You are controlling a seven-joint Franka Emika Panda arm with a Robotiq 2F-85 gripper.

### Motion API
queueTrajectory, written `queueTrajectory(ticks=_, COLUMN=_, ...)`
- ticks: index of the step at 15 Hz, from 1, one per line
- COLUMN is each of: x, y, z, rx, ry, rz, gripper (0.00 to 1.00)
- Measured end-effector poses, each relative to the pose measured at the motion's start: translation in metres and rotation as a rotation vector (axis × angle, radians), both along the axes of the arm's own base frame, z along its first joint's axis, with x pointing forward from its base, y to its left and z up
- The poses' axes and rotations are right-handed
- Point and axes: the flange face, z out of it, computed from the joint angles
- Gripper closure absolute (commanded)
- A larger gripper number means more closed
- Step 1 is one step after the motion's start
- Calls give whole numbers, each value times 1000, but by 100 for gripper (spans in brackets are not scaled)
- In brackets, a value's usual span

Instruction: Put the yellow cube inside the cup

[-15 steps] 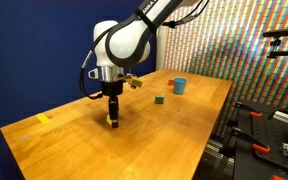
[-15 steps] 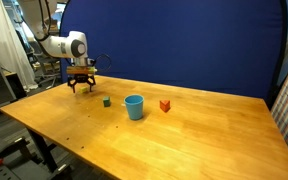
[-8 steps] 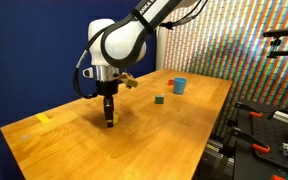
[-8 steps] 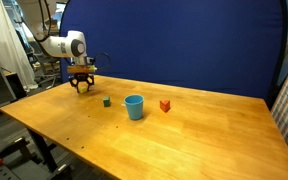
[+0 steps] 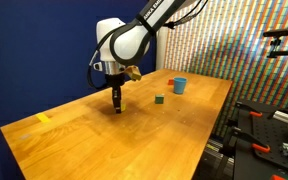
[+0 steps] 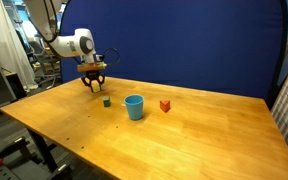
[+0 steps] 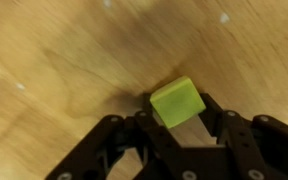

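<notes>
The yellow cube, now held above the wooden tabletop, will be released by my gripper inside the light-blue cup (image 5: 179, 84), close to the small red block.
In the wrist view the yellow cube (image 7: 176, 98) looks lime-yellow and sits pinched between my two black fingers, above the wooden tabletop. My gripper (image 7: 180, 113) is shut on it. In both exterior views the gripper (image 5: 117, 104) (image 6: 94, 88) hangs a little above the table, left of the small green cube (image 5: 159, 99) (image 6: 107, 101). The light-blue cup (image 5: 180, 85) (image 6: 134, 106) stands upright further along the table, beyond the green cube. The held cube can be seen between the fingers in both exterior views.
A small red block (image 6: 165, 105) lies just past the cup. A flat yellow piece (image 5: 43, 118) rests near the table's left end. The wooden table (image 5: 104, 145) ends close to a rack with equipment (image 5: 269, 125).
The jaws went from open to shut on the yellow cube. The gripper then shifted toward the green cube and the cup.
</notes>
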Motion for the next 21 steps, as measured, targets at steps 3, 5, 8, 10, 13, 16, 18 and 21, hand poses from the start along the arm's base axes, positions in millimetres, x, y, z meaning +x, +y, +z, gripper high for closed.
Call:
queueTrajectory(ticks=3, x=17, y=-69, z=8, rx=-99, ry=-37, rz=-102, gripper=74)
queueTrajectory(ticks=5, x=25, y=-118, z=20, rx=-150, ry=-60, rz=-184, gripper=74)
queueTrajectory(ticks=8, x=30, y=-189, z=51, rx=-191, ry=-94, rz=-318, gripper=74)
queueTrajectory(ticks=10, x=29, y=-234, z=76, rx=-205, ry=-115, rz=-409, gripper=74)
queueTrajectory(ticks=13, x=16, y=-297, z=113, rx=-220, ry=-121, rz=-540, gripper=74)
queueTrajectory(ticks=16, x=-10, y=-349, z=138, rx=-225, ry=-89, rz=-649, gripper=74)
queueTrajectory(ticks=18, x=-27, y=-368, z=140, rx=-212, ry=-55, rz=-702, gripper=74)
queueTrajectory(ticks=21, x=-44, y=-367, z=127, rx=-178, ry=-3, rz=-737, gripper=74)
